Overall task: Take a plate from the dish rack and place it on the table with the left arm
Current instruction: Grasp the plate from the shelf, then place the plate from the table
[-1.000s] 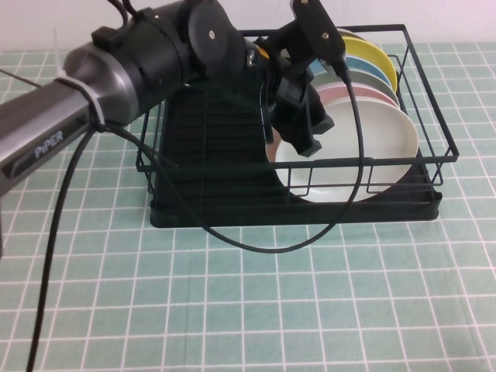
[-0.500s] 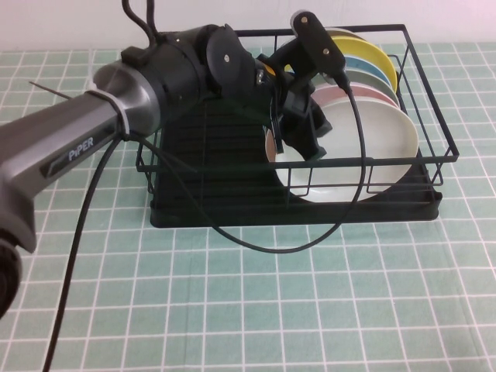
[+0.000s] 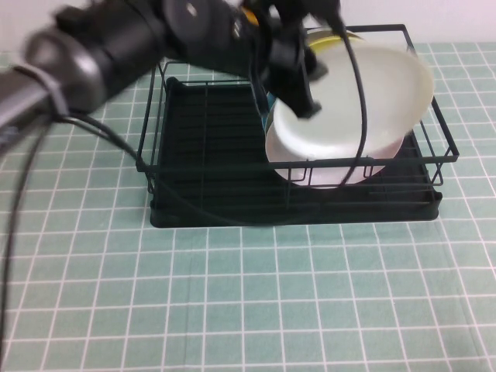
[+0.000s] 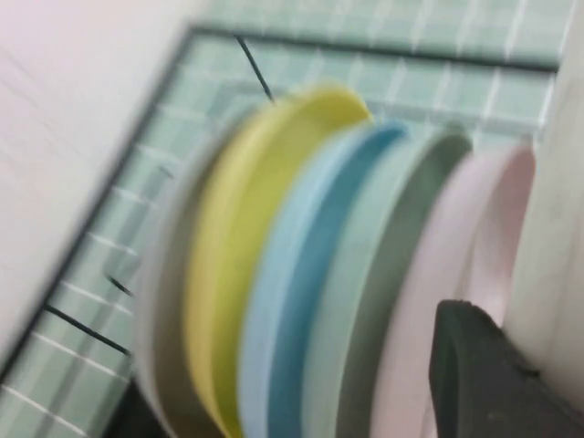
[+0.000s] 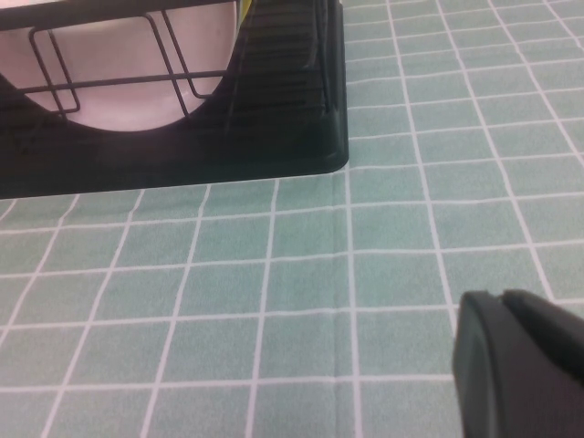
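Next, I set the white plate, still tilted above the rack's top wire, down with my left gripper on the open tiled table (image 3: 273,285) in front of the black dish rack.
My left gripper (image 3: 299,97) is shut on the left rim of the white plate (image 3: 372,93) and holds it tilted, raised above the top wire of the black dish rack (image 3: 201,209). In the left wrist view one black finger (image 4: 484,374) presses the white plate (image 4: 558,210) at the frame's edge. Beside it stand the pink plate (image 4: 474,246), the grey-green plate (image 4: 401,265), a blue plate and a yellow plate (image 4: 237,265). My right gripper (image 5: 511,356) is shut and empty, low over the teal tiled table (image 5: 274,301), out of the high view.
The pink plate's lower edge (image 3: 341,177) shows in the rack under the lifted plate. The rack's left half holds no plates. The left arm's black cable (image 3: 360,116) hangs across the plate. Open tiled table (image 3: 248,310) lies in front of the rack. The rack's corner (image 5: 301,137) is ahead of the right gripper.
The left gripper closed on the white plate's rim and lifted it up and back out of its slot. The left arm rose.
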